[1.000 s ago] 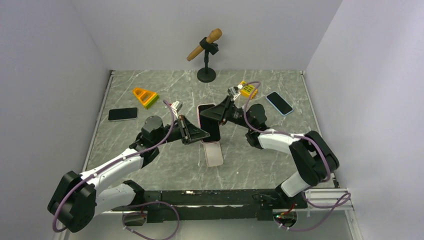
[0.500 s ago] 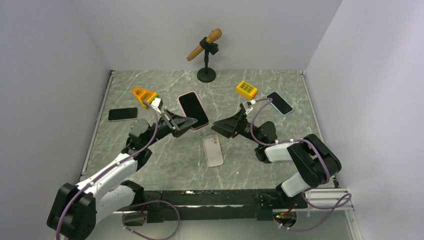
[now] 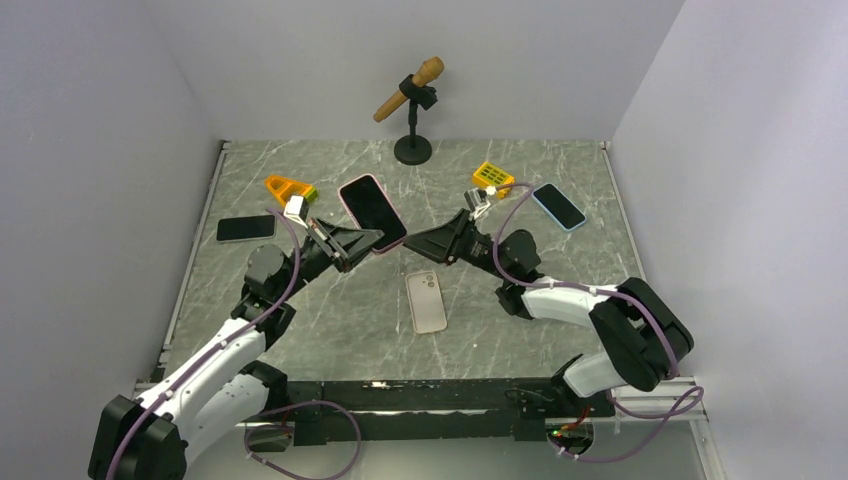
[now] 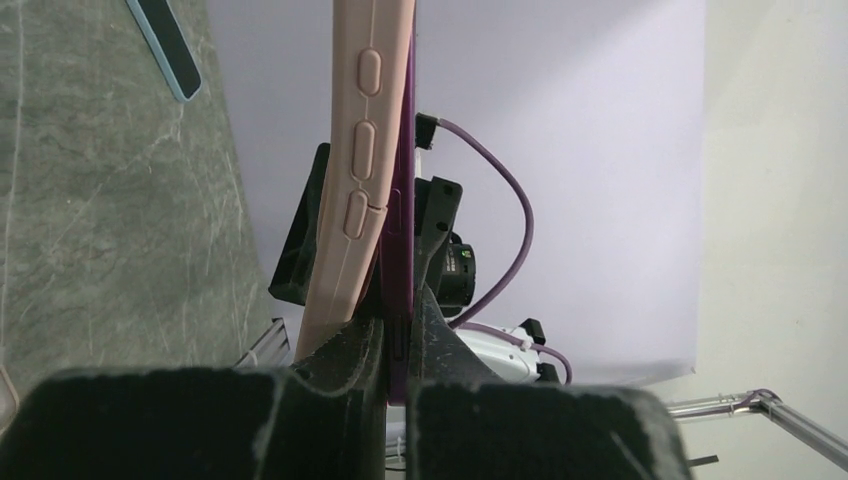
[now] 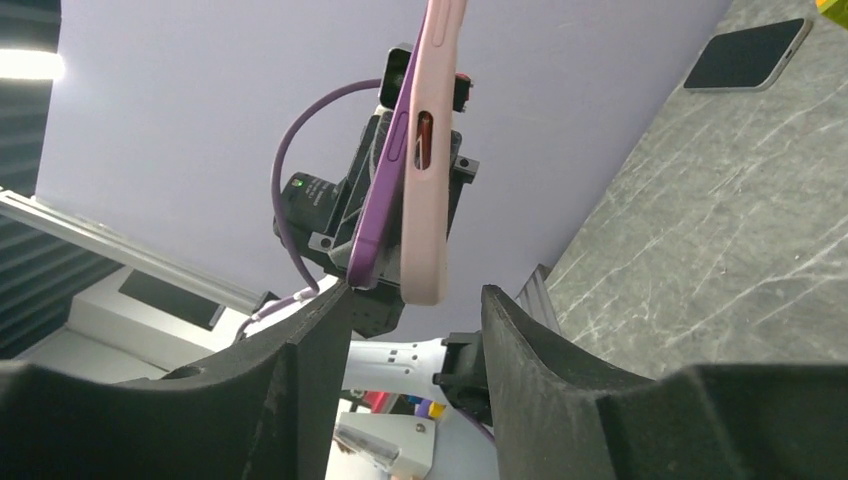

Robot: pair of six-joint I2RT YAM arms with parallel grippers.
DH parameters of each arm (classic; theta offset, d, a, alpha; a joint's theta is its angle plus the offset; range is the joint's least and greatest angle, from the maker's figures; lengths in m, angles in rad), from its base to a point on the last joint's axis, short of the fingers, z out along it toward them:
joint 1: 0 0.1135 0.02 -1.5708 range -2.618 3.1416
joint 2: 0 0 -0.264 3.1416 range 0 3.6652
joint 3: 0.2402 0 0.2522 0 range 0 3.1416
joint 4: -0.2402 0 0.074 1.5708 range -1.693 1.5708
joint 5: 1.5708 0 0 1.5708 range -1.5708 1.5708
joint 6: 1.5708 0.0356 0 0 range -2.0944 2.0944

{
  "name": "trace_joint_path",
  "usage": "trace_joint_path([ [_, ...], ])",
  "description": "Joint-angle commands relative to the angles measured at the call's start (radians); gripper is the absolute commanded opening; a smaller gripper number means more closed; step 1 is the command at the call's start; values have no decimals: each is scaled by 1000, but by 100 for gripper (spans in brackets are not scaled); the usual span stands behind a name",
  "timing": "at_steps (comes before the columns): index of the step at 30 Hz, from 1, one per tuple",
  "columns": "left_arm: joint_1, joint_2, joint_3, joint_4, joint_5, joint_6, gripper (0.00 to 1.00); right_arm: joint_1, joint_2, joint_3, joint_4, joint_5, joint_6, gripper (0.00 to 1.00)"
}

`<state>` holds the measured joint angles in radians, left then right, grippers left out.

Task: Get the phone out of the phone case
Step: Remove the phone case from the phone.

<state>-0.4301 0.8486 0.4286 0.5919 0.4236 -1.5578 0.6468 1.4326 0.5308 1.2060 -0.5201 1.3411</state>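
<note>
My left gripper is holding the phone. It will release the phone on the table (image 3: 246, 253) along the near edge of the black phone.
The phone (image 3: 372, 213) shows a dark screen and sits in a pink phone case, held in the air over the table's middle. My left gripper (image 3: 368, 241) is shut on its lower edge. In the left wrist view the purple phone (image 4: 405, 230) is pinched between the jaws, and the pink case (image 4: 355, 170) has peeled away from it on one side. My right gripper (image 3: 412, 243) is open just right of the phone. In the right wrist view the phone (image 5: 385, 190) and case (image 5: 432, 150) hang above my right gripper (image 5: 415, 300), whose jaws hold nothing.
A pale pink phone or case (image 3: 427, 301) lies face down below the grippers. A black phone (image 3: 246, 228) lies left and a blue-edged phone (image 3: 558, 206) right. An orange block (image 3: 290, 190), a yellow block (image 3: 493, 177) and a microphone stand (image 3: 412, 148) stand farther back.
My right gripper pulled back from the phone, then came close again. My left gripper carried the phone up and to the left, still shut on it.
</note>
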Motion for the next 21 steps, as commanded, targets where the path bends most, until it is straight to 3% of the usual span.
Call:
trace_joint_path([
  [1,5,6,45,93,8,0,0,32,26,81,-21,35,-50,52],
  [5,4,12,33,127,15,-17,0,58,79,118,-5,43,-37,35],
  [7,4,2,28,128,10,-22,0,66,110,116,46,40,-14,34],
  [14,4,-51,24,55,-13,3,0,67,128,38,138,52,3,58],
  [21,7,-40,32,82,-3,-5,0,69,131,-10,203,55,33,58],
])
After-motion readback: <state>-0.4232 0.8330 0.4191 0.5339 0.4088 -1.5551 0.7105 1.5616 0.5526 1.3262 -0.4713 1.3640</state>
